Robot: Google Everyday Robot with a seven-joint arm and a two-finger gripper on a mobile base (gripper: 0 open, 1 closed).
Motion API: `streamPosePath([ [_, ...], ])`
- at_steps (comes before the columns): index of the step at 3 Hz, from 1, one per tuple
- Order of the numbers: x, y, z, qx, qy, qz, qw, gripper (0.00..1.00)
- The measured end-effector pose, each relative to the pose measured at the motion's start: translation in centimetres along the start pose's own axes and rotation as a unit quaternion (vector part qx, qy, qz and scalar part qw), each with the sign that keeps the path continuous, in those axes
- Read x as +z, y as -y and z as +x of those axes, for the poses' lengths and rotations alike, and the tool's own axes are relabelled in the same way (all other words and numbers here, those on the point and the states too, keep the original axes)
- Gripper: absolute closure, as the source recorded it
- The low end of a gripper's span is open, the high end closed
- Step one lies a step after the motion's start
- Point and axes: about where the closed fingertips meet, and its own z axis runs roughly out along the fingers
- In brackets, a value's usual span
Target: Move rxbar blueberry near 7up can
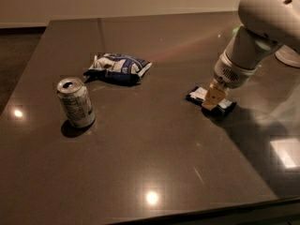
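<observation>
The rxbar blueberry will go down from my gripper beside the 7up can, in front of the chip bag (128, 111).
The rxbar blueberry (200, 95), a small flat dark wrapper with a white panel, lies on the dark table at the right of centre. My gripper (213, 99) slants down to its middle from the upper right, its tan fingertips at the bar. The white arm comes in from the upper right. The 7up can (75, 102), silver with a pull-tab top, stands upright at the left, far from the bar.
A puffy blue-and-white chip bag (118, 68) lies behind the can, toward the table's middle. The table's front edge (197, 209) runs along the bottom. A white round object (290, 55) sits at the far right edge.
</observation>
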Motion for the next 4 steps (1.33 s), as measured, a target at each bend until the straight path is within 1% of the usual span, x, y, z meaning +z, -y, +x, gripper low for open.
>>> streamPosePath([
  [1, -0.6, -0.6, -3.4, -0.038, -0.002, -0.002, 0.9993, 1.0],
  [2, -1.2, -1.9, -7.6, -0.091, 0.006, -0.004, 0.9958, 1.0],
  [3, -0.9, -5.7, -11.1, -0.163, 0.01, -0.027, 0.9862, 1.0],
  [4, -0.3, -8.6, -12.2, -0.206, 0.009, -0.052, 0.9772, 1.0],
])
